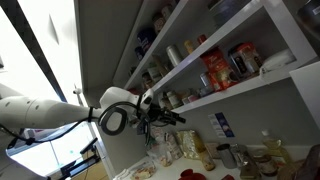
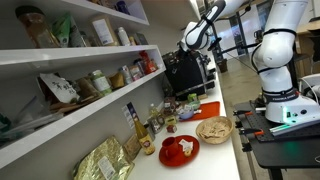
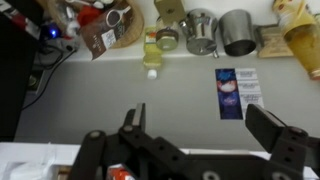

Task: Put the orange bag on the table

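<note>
The robot's gripper needs to next move to the orange bag's upper part (image 1: 211, 59), beside the dark-lidded jar on the lower wall shelf, and close there.
The orange bag (image 1: 212, 72) stands on the lower wall shelf among jars, red-orange with yellowish print. My gripper (image 1: 172, 118) hangs in the air beside the shelves, a little below the bag's shelf and short of it. It also shows high up in the other exterior view (image 2: 190, 42). In the wrist view the gripper (image 3: 205, 125) is open and empty, facing the wall. A red sliver at the bottom edge may be the bag. The table (image 2: 218, 160) is the pale counter below the shelves.
A dark-lidded jar with reddish contents (image 1: 241, 60) stands beside the bag. A blue card (image 3: 237, 93) is stuck to the wall. On the counter are bottles, metal cups (image 3: 237, 30), a red plate (image 2: 178, 150) and a plate of food (image 2: 213, 128).
</note>
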Action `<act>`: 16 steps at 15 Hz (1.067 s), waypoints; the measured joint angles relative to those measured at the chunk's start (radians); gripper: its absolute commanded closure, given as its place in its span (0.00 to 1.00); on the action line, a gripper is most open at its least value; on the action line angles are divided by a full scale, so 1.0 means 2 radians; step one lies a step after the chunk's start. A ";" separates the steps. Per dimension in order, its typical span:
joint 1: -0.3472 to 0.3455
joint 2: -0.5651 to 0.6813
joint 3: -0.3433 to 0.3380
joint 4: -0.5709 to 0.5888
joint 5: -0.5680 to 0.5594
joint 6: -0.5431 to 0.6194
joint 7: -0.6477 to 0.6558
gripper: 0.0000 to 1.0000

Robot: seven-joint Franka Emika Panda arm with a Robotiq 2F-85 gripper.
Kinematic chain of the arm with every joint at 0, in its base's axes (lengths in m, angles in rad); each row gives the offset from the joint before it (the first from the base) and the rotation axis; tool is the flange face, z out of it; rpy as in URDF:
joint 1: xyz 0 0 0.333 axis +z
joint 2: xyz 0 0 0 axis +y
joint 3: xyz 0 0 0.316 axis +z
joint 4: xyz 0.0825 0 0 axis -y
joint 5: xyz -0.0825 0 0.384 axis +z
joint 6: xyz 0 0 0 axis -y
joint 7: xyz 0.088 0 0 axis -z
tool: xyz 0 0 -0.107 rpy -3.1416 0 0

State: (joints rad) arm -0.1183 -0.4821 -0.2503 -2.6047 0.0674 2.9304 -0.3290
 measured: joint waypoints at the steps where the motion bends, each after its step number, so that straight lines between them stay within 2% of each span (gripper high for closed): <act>1: -0.011 0.003 0.009 0.006 -0.013 0.025 0.015 0.00; 4: -0.042 0.020 0.035 0.037 -0.041 0.093 0.049 0.00; 7: -0.076 0.054 0.071 0.087 -0.042 0.130 0.058 0.00; 16: -0.180 0.188 0.136 0.255 -0.049 0.132 0.076 0.00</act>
State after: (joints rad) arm -0.4775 -0.1062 0.0227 -2.0943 -0.0307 3.1951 -0.1770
